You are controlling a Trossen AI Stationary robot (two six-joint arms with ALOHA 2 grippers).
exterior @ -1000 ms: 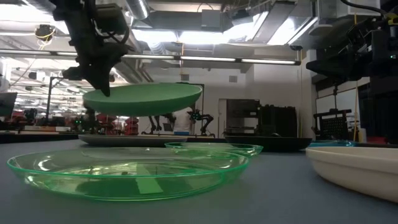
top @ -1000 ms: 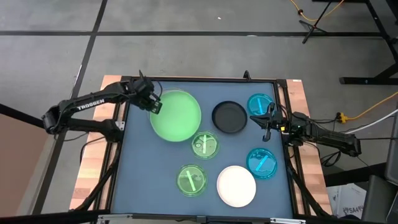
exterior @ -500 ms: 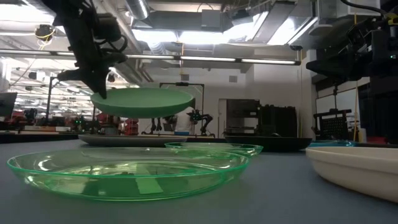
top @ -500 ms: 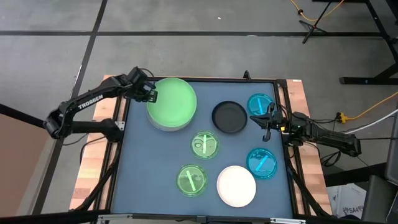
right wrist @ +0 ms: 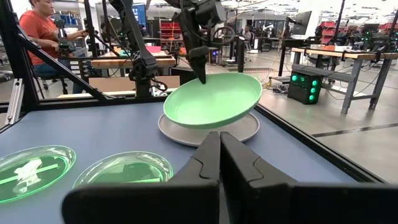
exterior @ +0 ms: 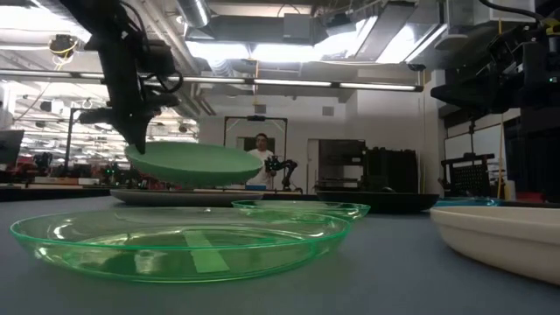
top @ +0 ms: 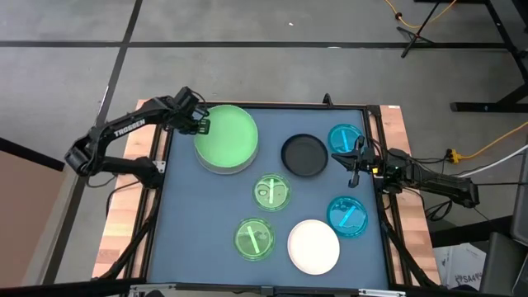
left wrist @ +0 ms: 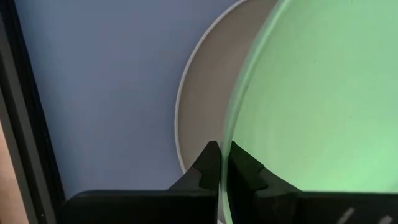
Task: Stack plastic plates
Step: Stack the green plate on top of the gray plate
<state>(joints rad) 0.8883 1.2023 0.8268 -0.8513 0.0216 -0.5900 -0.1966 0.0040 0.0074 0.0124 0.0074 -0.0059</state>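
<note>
Next, I let go of the large light green plate with my left gripper, flat on top of the large grey plate [top: 226, 142].
My left gripper [top: 198, 124] is shut on the large light green plate [top: 228, 138], which hangs tilted just over the large grey plate [top: 216, 170] at the table's far left. The grey plate rests flat on the mat and also shows in the left wrist view [left wrist: 199, 112]. My right gripper [top: 352, 162] is shut and empty at the table's right edge, between the two small cyan plates [top: 345, 137]. My left gripper pinches the green plate's rim [left wrist: 226, 163] at its far-left edge between its two fingers, one inside the rim and one outside. The fingers come slanting down from the table's far left. The plate is tilted, its held side higher [exterior: 140, 150]; whether its low side touches the grey plate I cannot tell.
Two small translucent green plates [top: 271, 191] [top: 254, 238], a white plate [top: 313, 246] and a second small cyan plate [top: 347, 216] lie on the blue mat. A black frame [top: 165, 165] edges the mat. A person [right wrist: 43, 31] is in the room beyond the table.
My left gripper has carried the green plate toward the table's far left edge and down, still over the grey plate. The plate has tipped, its free side dropping toward the grey plate.
</note>
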